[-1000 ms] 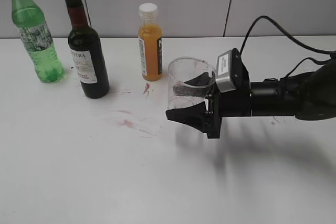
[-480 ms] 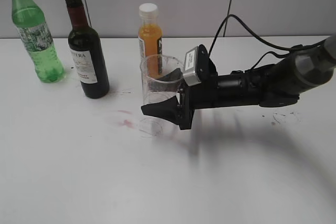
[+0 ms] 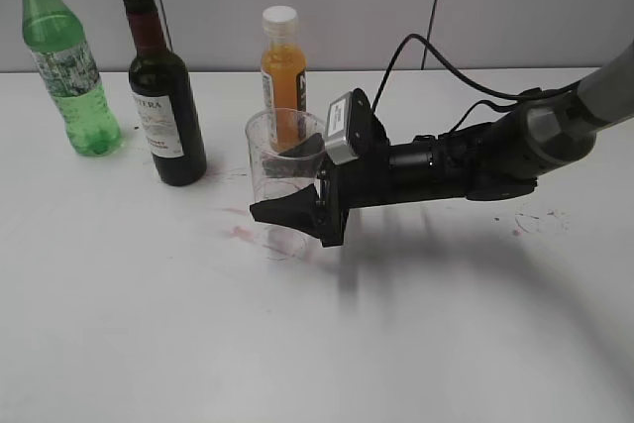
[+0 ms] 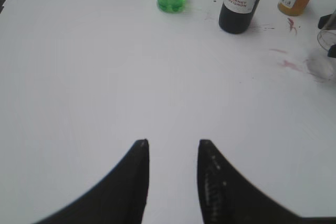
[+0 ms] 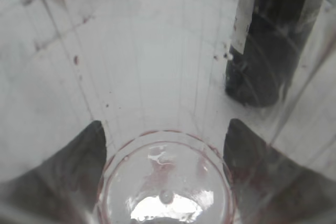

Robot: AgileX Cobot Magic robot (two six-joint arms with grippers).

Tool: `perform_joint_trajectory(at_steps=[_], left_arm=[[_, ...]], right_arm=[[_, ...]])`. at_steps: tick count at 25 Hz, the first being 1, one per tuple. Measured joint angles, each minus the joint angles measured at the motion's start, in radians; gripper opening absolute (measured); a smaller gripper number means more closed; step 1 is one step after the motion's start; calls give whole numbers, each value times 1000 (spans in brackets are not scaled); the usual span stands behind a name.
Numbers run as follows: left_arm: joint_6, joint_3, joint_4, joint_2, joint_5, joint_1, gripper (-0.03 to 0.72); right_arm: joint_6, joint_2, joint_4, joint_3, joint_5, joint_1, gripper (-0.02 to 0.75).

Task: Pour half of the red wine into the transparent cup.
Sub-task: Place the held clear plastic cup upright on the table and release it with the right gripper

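Note:
My right gripper should put the transparent cup down by the reddish stains [image 3: 276, 236] in front of the orange juice bottle.
The dark glass wine bottle [image 3: 164, 106] with a red foil neck and white label stands uncapped at the back left; the red wine itself is hidden by the dark glass. My right gripper [image 3: 282, 180] is shut on the transparent cup [image 3: 280, 146], which is held upright, right of the bottle, with its base well above the table. In the right wrist view the cup [image 5: 165, 182] fills the picture between my fingers [image 5: 89, 153], with reddish stains at its base and the bottle [image 5: 273, 40] behind its wall. My left gripper [image 4: 172, 142] hangs open over bare table, far from the bottle [image 4: 241, 3].
A green plastic bottle [image 3: 64, 61] stands left of the wine bottle. An orange juice bottle [image 3: 282, 66] with a white cap stands just behind the cup. Reddish stains [image 3: 240, 233] mark the white table [image 3: 149, 334] by the cup. A grey wall closes off the back.
My right gripper has carried the cup to the left and lower, towards the wine bottle, and the cup has stayed upright. The bottles have stayed put.

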Motion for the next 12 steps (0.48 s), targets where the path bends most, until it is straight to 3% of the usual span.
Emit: perform_joint_trajectory(at_steps=[12], left_arm=[[0, 0, 0, 0, 0, 0, 237]], right_arm=[[0, 11, 1, -2, 18, 0, 517]])
